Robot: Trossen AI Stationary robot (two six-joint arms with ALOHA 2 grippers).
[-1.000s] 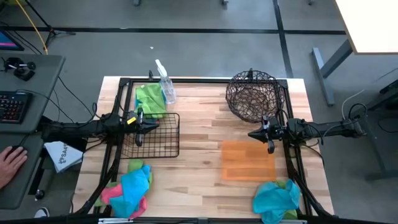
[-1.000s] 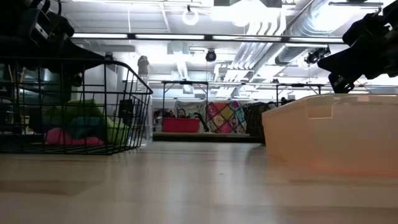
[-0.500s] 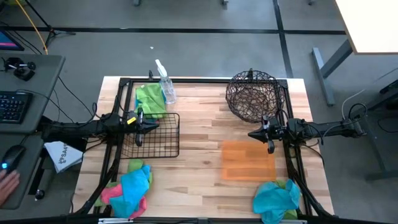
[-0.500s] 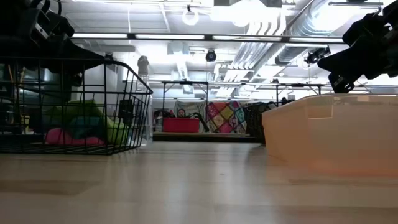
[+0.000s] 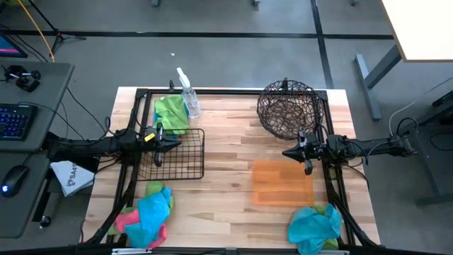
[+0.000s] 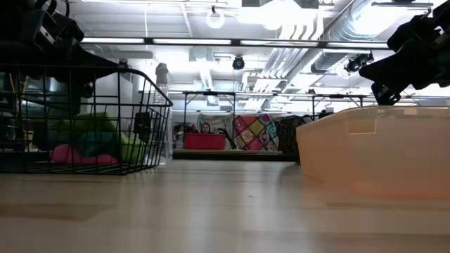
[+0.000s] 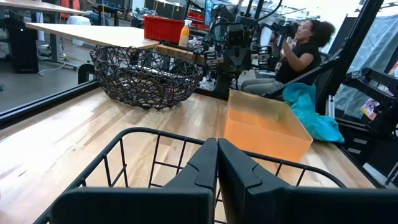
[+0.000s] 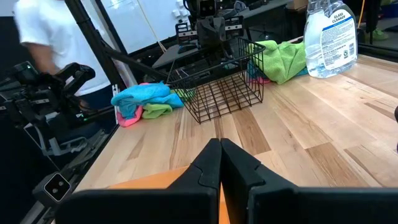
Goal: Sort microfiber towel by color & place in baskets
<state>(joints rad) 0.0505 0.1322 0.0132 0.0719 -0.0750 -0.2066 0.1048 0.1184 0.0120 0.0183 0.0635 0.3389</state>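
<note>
The far green towel's near part (image 5: 174,123) is close to the square black wire basket. My left gripper goes there next and grabs it.
My left gripper (image 5: 160,147) hangs shut above the left rim of the square black wire basket (image 5: 173,153), touching nothing. My right gripper (image 5: 306,154) is shut as well, above the far right corner of the deep orange bin (image 5: 282,183). The round brown woven-wire basket (image 5: 287,109) stands at the far right. Towels lie in three heaps on the table: a green one (image 5: 170,113) at the far left, a blue, pink and green pile (image 5: 145,216) at the near left, and a blue pile (image 5: 315,227) at the near right. Both baskets and the bin hold nothing.
A clear spray bottle (image 5: 188,95) stands beside the green towel at the far edge. A black frame (image 5: 233,91) runs around the table. Bare wood lies between the black basket and the bin. A seated person (image 7: 305,50) shows beyond the table's right side.
Both arms have kept still. A person's hand on the desk left of the table has drawn back out of the high view.
</note>
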